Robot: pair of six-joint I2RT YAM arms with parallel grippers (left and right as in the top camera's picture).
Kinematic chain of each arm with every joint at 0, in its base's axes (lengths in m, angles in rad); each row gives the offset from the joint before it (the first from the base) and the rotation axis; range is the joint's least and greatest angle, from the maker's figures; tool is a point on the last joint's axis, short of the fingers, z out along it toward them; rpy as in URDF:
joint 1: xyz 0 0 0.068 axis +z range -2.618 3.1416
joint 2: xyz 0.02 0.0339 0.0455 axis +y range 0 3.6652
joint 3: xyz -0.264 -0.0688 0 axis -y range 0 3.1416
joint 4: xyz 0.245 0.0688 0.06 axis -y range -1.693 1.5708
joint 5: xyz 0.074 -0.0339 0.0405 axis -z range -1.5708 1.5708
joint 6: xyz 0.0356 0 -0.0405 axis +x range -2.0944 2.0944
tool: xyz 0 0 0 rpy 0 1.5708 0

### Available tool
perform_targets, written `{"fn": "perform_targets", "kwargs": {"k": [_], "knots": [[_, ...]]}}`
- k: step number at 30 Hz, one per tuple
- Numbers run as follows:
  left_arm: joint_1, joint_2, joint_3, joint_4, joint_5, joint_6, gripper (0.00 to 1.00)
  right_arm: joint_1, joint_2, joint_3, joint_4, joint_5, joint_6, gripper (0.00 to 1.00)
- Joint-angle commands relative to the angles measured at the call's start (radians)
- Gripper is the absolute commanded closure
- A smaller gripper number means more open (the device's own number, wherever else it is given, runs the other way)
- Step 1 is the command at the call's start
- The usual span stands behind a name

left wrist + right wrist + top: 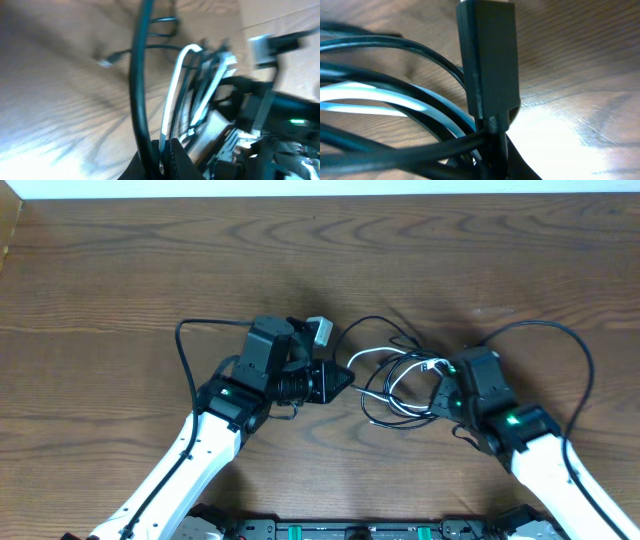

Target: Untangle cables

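Next, my left gripper releases the black cable, now still in the tangle, on the wood [308,375] just outside the bend of the white cord, where it is clear of the tangle.
The cables [385,392] hang as a tangle of thin black loops and one white cord [403,376] above the wooden table, between the two arms. My left gripper [345,379] points right at the tangle's left side. In the left wrist view it [165,154] is shut on the white cord [175,90] and a black cable [137,85]. My right gripper [441,392] sits at the tangle's right side. In the right wrist view it [497,160] is shut on a black cable just below its boxy black plug [490,55], with black loops [395,155] and the white cord [370,97] crossing beside it.
The thicker black arm cables arch beside each arm, one on the left [185,345] and one on the right [585,365]. A small plug end [106,62] rests on the wood beyond the left gripper. The table's far edge [320,194] runs along the top.
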Motion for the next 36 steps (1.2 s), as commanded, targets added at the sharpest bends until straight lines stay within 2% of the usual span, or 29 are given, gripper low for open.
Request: {"fn": "perform_targets", "kwargs": {"k": [1, 7, 15, 24, 36], "knots": [[0.014, -0.014, 0.006, -0.052, -0.132, 0.053, 0.92, -0.015, -0.098, -0.009, -0.038, 0.056, -0.026, 0.99], [0.014, -0.014, 0.006, -0.085, -0.22, 0.053, 0.92, -0.015, -0.224, -0.009, -0.107, 0.056, -0.06, 0.99], [0.014, -0.011, 0.001, -0.085, -0.288, 0.053, 0.92, -0.015, -0.282, -0.009, -0.175, 0.041, -0.074, 0.99], [0.014, -0.011, -0.002, -0.151, -0.616, 0.05, 0.92, -0.015, -0.282, -0.009, -0.167, 0.037, -0.108, 0.99], [0.014, -0.01, -0.002, -0.212, -0.63, 0.048, 0.92, -0.015, -0.282, -0.01, -0.14, -0.034, -0.108, 0.99]]}}
